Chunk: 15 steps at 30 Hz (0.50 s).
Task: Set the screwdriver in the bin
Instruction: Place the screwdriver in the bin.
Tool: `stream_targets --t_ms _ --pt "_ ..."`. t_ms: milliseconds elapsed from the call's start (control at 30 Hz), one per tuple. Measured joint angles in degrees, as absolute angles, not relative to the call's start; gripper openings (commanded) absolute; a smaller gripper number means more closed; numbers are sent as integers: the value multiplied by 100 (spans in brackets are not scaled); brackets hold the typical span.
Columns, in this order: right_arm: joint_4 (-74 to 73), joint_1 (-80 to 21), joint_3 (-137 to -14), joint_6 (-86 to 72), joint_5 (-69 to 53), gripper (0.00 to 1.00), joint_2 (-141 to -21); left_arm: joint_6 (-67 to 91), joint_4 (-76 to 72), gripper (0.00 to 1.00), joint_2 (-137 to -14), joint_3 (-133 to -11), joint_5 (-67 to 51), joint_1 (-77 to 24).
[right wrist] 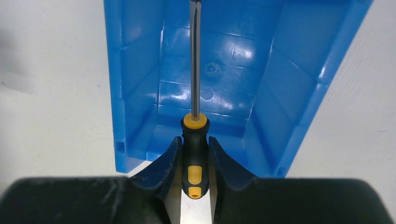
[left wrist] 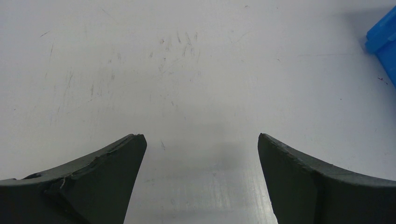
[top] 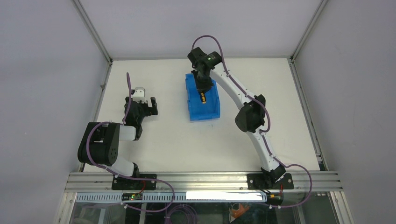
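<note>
I need to set the screwdriver, still above the bin floor, down with my right gripper on the middle of the blue bin's bottom [top: 202, 99] [right wrist: 212, 87], with its handle toward the bin's near side.
My right gripper [top: 203, 88] hangs over the far half of the blue bin [top: 212, 110] and is shut on the screwdriver [top: 202, 96]. In the right wrist view the gripper [right wrist: 194, 140] clamps the black and orange-yellow handle of the screwdriver [right wrist: 194, 161]. Its thin dark shaft points away over the inside of the bin [right wrist: 140, 93]. The screwdriver is above the bin floor and does not rest on it. My left gripper [top: 149, 106] is open and empty over bare table, well left of the bin. In the left wrist view the gripper [left wrist: 201, 137] has wide-apart jaws.
The white table is ringed by an aluminium frame with grey walls behind. A corner of the bin [left wrist: 385, 37] shows at the upper right of the left wrist view. The right arm's elbow [top: 251, 116] stands right of the bin.
</note>
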<state>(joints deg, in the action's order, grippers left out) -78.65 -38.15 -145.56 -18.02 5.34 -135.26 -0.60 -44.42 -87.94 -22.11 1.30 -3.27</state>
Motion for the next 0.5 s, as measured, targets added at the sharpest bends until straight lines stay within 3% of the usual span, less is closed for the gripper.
stream_targets --t_ms 500 --pt "-7546 -3850 -14116 -1811 685 0 -14073 -60 -4442 99 -8794 -2211 130 -327"
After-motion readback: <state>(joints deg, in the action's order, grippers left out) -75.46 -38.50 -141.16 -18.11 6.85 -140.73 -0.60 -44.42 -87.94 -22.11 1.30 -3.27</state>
